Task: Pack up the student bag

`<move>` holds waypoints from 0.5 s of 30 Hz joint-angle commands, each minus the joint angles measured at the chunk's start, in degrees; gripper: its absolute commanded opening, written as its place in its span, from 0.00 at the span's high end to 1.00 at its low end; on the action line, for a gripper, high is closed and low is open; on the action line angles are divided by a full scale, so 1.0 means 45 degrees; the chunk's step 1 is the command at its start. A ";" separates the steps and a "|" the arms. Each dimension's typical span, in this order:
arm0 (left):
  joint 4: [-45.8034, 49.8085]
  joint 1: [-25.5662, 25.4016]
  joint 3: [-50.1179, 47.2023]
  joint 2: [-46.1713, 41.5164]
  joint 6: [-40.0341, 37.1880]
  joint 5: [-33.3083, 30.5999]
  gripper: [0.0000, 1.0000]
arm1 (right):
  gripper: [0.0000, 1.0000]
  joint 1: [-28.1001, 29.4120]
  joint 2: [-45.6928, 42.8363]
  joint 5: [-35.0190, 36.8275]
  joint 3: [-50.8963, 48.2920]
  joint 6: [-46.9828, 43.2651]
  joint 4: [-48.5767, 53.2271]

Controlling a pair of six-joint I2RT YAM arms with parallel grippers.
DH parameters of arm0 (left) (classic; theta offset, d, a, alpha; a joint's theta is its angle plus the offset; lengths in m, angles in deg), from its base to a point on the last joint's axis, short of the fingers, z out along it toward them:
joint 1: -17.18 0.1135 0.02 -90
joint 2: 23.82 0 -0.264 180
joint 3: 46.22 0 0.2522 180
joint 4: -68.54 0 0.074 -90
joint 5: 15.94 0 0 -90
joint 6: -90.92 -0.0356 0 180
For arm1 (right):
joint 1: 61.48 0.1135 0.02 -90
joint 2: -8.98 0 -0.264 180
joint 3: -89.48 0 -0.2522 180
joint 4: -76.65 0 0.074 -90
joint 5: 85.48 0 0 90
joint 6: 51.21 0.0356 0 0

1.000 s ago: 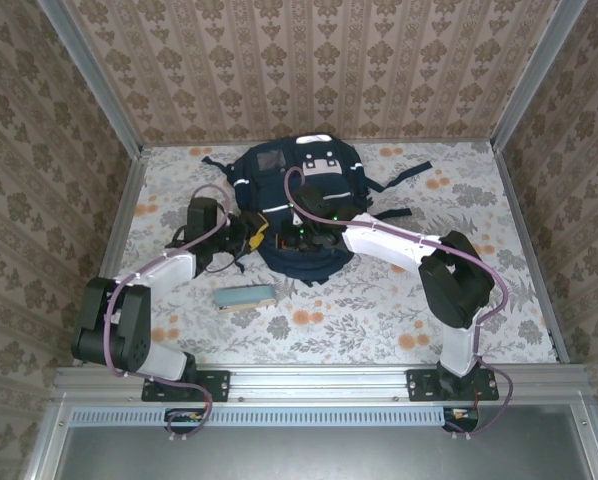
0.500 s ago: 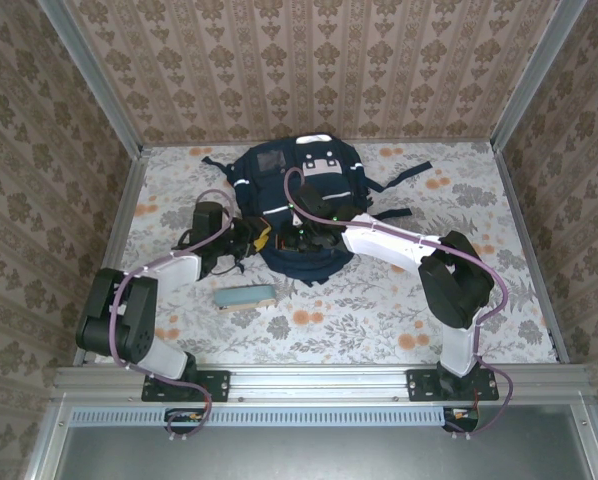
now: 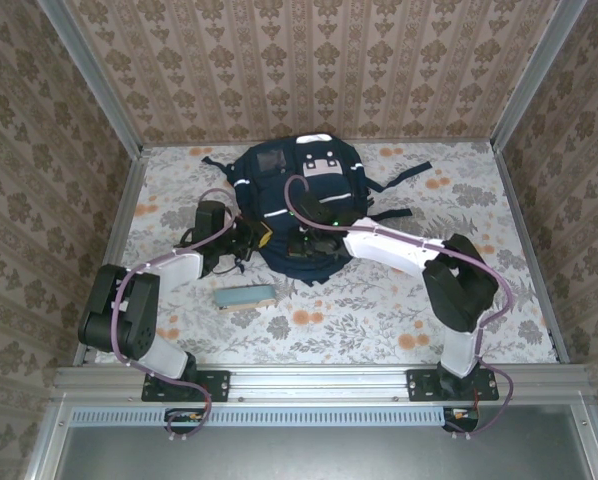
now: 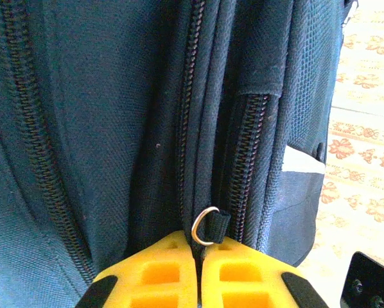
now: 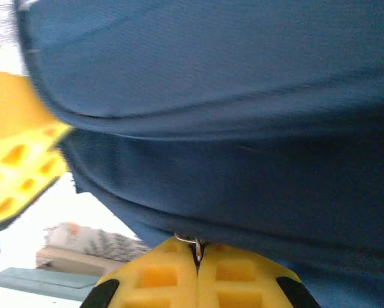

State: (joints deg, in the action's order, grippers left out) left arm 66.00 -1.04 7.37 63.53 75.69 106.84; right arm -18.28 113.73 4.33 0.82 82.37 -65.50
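Observation:
I have a zipper pull's ring in my left gripper, so I should open it and pinch the bag's fabric edge (image 5: pixel 108 189) as an anchor while my right gripper pulls the bag's zipper.
The student bag (image 3: pixel 294 185), navy with white stripes, lies at the back middle of the table. My left gripper (image 3: pixel 260 238) presses against its near left edge. In the left wrist view the yellow fingers (image 4: pixel 160 266) are shut on a zipper pull's metal ring (image 4: pixel 205 226) between two zipper tracks of the student bag (image 4: pixel 102 109). My right gripper (image 3: pixel 305 243) is at the bag's near edge, shut on another small metal zipper pull (image 5: pixel 195 244) under the blue fabric of the student bag (image 5: pixel 230 96). The left gripper's yellow fingers (image 5: pixel 15 163) show blurred at left in the right wrist view.
A teal flat case (image 3: pixel 245 297) lies on the floral tablecloth (image 3: pixel 379 310) in front of the bag, near the left arm, and appears as the teal case (image 5: pixel 38 282) low in the right wrist view. Dark bag straps (image 3: pixel 404 175) trail to the right. Patterned walls enclose the table.
The left gripper moved slightly right against the bag and closed on the zipper pull. The right gripper stayed shut on its pull, its forearm shifting a little.

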 commanded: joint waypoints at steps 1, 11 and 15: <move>0.0450 0.0326 0.0347 0.0119 -0.0870 -0.0365 1.00 | 1.00 -0.0671 -0.1431 0.2188 -0.1034 0.0002 0.1422; 0.1258 0.0741 0.0877 0.0115 -0.1825 -0.0182 1.00 | 1.00 -0.2237 -0.3173 0.3124 -0.2675 0.0477 0.2128; 0.1839 0.1321 0.1218 0.0062 -0.2489 -0.0169 1.00 | 1.00 -0.1898 -0.2983 0.1200 -0.2351 -0.0273 0.0938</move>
State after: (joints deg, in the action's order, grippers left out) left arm 71.66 1.26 10.39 63.57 69.15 109.13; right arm -26.96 101.82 10.97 -9.78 82.82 -62.70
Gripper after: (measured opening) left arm 0.046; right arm 0.059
